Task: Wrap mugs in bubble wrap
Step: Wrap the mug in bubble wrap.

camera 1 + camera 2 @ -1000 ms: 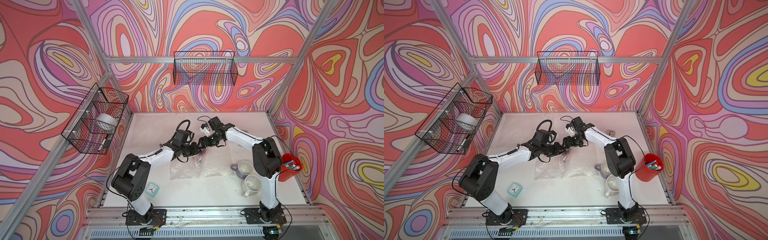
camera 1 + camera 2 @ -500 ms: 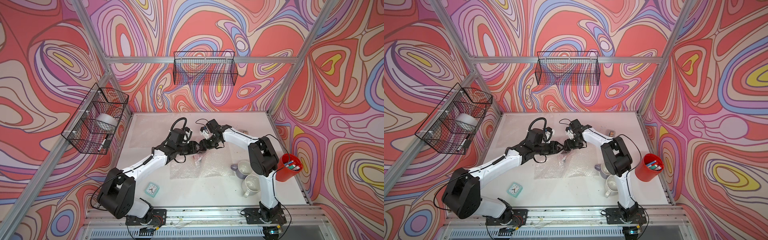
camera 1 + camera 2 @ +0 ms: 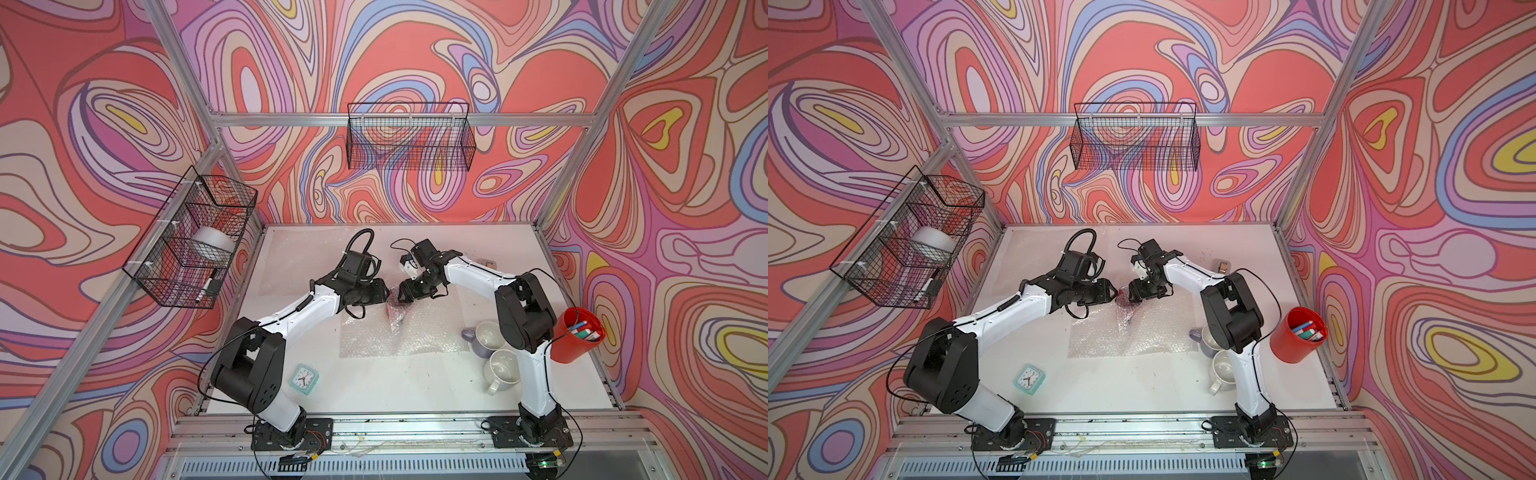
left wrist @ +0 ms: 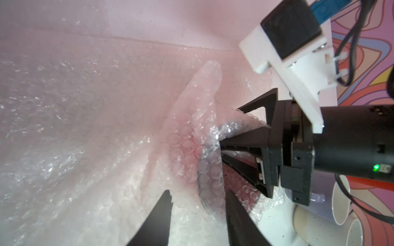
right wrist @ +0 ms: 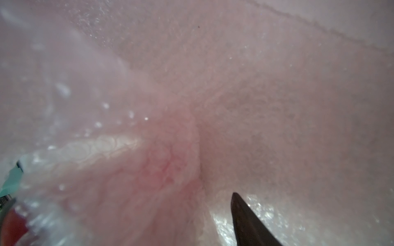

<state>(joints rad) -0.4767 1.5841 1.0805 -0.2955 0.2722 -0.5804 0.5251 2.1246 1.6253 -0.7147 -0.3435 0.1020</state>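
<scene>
My left gripper is facing the bubble wrap's free edge, which stands loose over the red mug, so it should back off, pinch that edge [image 4: 213, 192] and hold it down across the red mug.
The red mug [image 3: 395, 306] [image 3: 1125, 302] stands mid-table, swathed in bubble wrap [image 3: 401, 338] [image 3: 1129, 334] whose sheet spreads toward the front. My left gripper [image 3: 384, 293] [image 3: 1115, 293] reaches it from the left. In the left wrist view its jaws [image 4: 199, 198] stand apart, with the wrapped mug's rim [image 4: 210, 170] and loose wrap between them. My right gripper [image 3: 405, 292] [image 3: 1134, 291] [image 4: 229, 125] comes from the right, its jaws apart with a bunched fold of wrap between them. Wrap veils the right wrist view, where one finger [image 5: 243, 213] shows. The lavender mug [image 3: 482, 337] and white mug [image 3: 503, 368] stand bare at the right.
A red cup of markers [image 3: 575, 336] stands near the table's right edge. A teal clock [image 3: 304, 377] lies front left. Another clear sheet [image 3: 299, 257] lies at the back left. Wire baskets [image 3: 409, 137] [image 3: 195, 241] hang on the back and left walls, the left one holding a white roll.
Both grippers stayed at the wrapped red mug. The left arm stretched out low, then drew its elbow back up. The right gripper edged nearer the mug and its jaws narrowed on the wrap.
</scene>
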